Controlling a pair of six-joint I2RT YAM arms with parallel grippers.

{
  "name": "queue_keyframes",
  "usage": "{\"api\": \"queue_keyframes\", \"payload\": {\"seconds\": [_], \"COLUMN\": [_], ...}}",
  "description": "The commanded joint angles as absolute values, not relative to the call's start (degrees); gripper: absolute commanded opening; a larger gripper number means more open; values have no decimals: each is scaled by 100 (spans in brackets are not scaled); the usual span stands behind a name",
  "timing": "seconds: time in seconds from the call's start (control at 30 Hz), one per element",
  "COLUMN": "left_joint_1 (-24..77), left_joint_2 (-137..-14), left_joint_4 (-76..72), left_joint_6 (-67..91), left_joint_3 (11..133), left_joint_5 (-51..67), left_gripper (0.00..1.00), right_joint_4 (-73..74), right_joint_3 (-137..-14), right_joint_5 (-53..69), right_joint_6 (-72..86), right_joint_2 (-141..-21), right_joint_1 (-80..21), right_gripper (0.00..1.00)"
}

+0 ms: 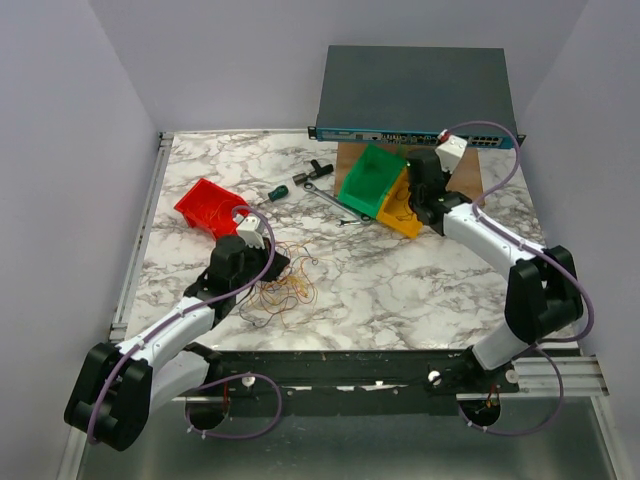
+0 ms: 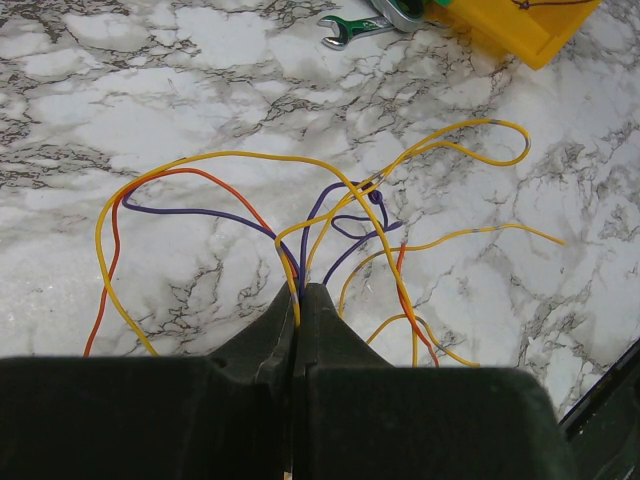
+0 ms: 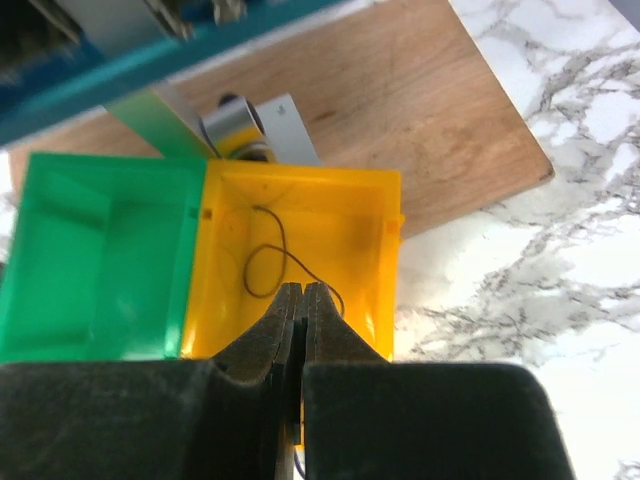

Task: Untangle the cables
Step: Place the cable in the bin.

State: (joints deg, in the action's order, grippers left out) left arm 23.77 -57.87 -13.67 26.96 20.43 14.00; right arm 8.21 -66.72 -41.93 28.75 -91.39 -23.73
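Observation:
Next, my right gripper lets go of the dark purple cable on the bottom of the yellow bin (image 1: pixel 403 207) (image 3: pixel 290 290).
A tangle of thin orange, yellow and dark purple cables (image 1: pixel 282 290) lies on the marble table in front of the left arm. My left gripper (image 1: pixel 266 266) is shut on the cables (image 2: pixel 330 215), with yellow and purple strands running into the closed jaws (image 2: pixel 301 290). My right gripper (image 1: pixel 412 205) hovers over the yellow bin (image 1: pixel 398 218). In the right wrist view it (image 3: pixel 303 288) is shut, and one dark purple cable (image 3: pixel 262 262) loops on the bin floor and runs to the fingertips. A strand shows low between the fingers.
A green bin (image 1: pixel 370 180) stands against the yellow bin (image 3: pixel 392 250). A red bin (image 1: pixel 208 205) lies at the left. A wrench (image 1: pixel 325 196), a screwdriver (image 1: pixel 278 191) and a black part (image 1: pixel 320 165) lie mid-table. A network switch (image 1: pixel 415 95) and a wooden board (image 1: pixel 470 172) are behind.

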Motion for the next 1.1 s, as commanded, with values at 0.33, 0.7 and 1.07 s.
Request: {"api": "queue_keyframes", "payload": {"seconds": [0.33,0.7,1.07], "left_joint_1": [2417,2417,2417], "left_joint_2": [-5783,-5803,-5697], "left_joint_4": [-1502,-1521,-1476], "left_joint_6": [2619,2632,2619], "left_joint_3": [2034,2038,2002], "left_joint_5": [1538,1573,1525], "left_gripper": [0,0,0], "right_joint_4": [-4239,-6460,-4993], "right_joint_3": [-4526,-3381,-4351], "right_joint_5": [-4392,-4562,-4394], "right_joint_6": [2095,2560,2976], "right_joint_2": [-9129,-9706,-10331], "right_joint_1": [-2354,-2349,-2351], "right_gripper": [1,1,1]}}
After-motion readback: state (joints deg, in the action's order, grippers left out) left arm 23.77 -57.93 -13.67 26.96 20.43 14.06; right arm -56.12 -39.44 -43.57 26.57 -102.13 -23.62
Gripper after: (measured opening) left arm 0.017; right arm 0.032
